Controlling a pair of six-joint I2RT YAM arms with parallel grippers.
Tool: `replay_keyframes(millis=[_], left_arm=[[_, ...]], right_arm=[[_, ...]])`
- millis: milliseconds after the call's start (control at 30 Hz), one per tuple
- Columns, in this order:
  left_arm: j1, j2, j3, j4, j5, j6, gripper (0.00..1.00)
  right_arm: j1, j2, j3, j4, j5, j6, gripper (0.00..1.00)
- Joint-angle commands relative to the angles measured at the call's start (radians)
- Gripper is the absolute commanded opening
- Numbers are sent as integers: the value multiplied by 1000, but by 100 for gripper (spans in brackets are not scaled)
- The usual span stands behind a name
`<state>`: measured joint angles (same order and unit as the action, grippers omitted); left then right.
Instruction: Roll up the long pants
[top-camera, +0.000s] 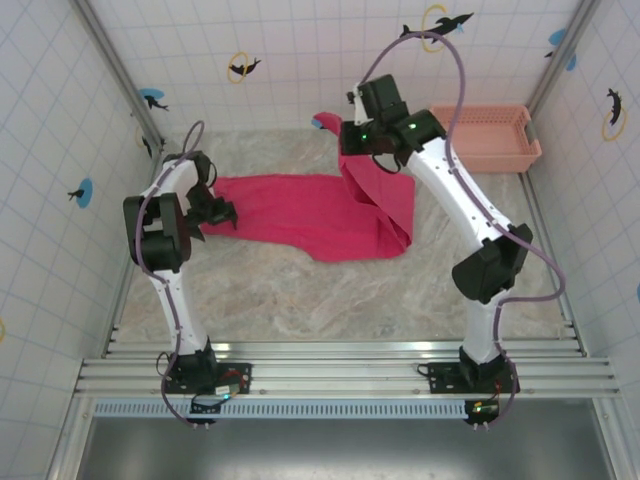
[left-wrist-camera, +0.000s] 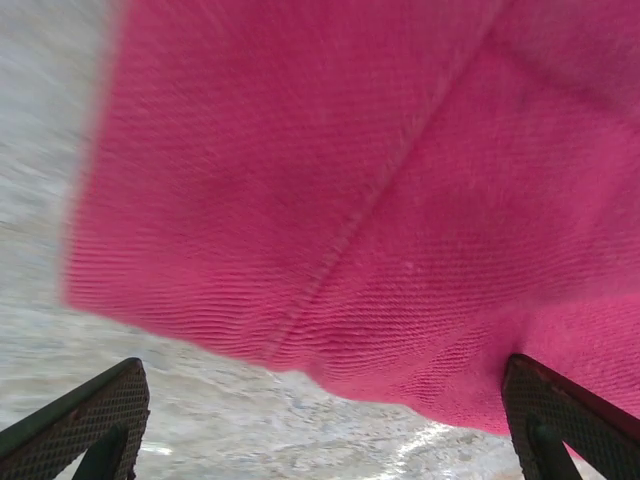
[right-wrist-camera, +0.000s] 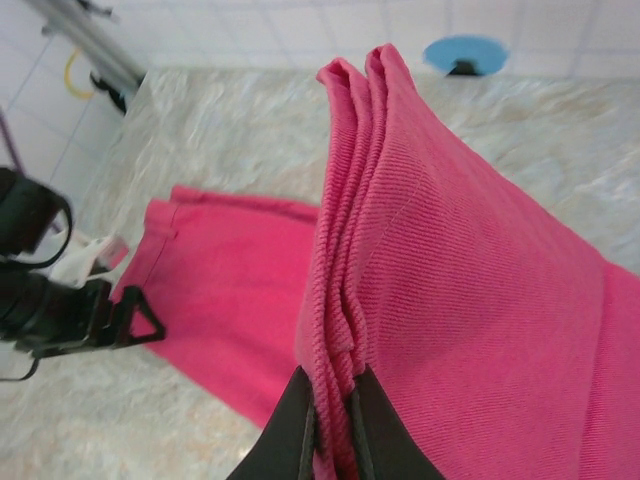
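Note:
My right gripper will let go of the lifted end on the flat pants (top-camera: 234, 187) (right-wrist-camera: 205, 230) near the hem by my left gripper.
The long pants (top-camera: 290, 212) lie as bright magenta fabric across the middle of the table. Their right end is lifted and folded over, hanging from my right gripper (top-camera: 352, 135). In the right wrist view the gripper (right-wrist-camera: 333, 425) is shut on the layered edge of the pants (right-wrist-camera: 460, 280). My left gripper (top-camera: 222, 212) sits low at the left end of the pants. From the left wrist, its fingers (left-wrist-camera: 95, 410) stand wide open, the gripper (left-wrist-camera: 325, 425) at the hem of the pants (left-wrist-camera: 350, 180).
A pale pink slotted basket (top-camera: 487, 137) stands at the back right against the tiled wall. The marbled tabletop (top-camera: 300, 300) stretches bare in front of the pants. Metal frame posts run up the back corners.

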<state>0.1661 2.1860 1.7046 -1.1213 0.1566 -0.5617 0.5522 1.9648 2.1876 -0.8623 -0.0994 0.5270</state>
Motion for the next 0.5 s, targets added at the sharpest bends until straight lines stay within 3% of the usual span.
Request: replay_keyframes(millis=[0, 167, 267, 467], left_arm=[[-50, -61, -30, 47, 111, -41, 92], [-149, -53, -49, 49, 202, -52, 94], [-158, -76, -100, 83, 274, -80, 94], [-88, -177, -17, -50, 90, 11, 97]], right_arm=[[58, 40, 56, 29, -29, 16, 0], [120, 118, 116, 43, -62, 38, 0], [142, 173, 205, 38, -79, 55, 0], [195, 309, 407, 24, -98, 98, 0]])
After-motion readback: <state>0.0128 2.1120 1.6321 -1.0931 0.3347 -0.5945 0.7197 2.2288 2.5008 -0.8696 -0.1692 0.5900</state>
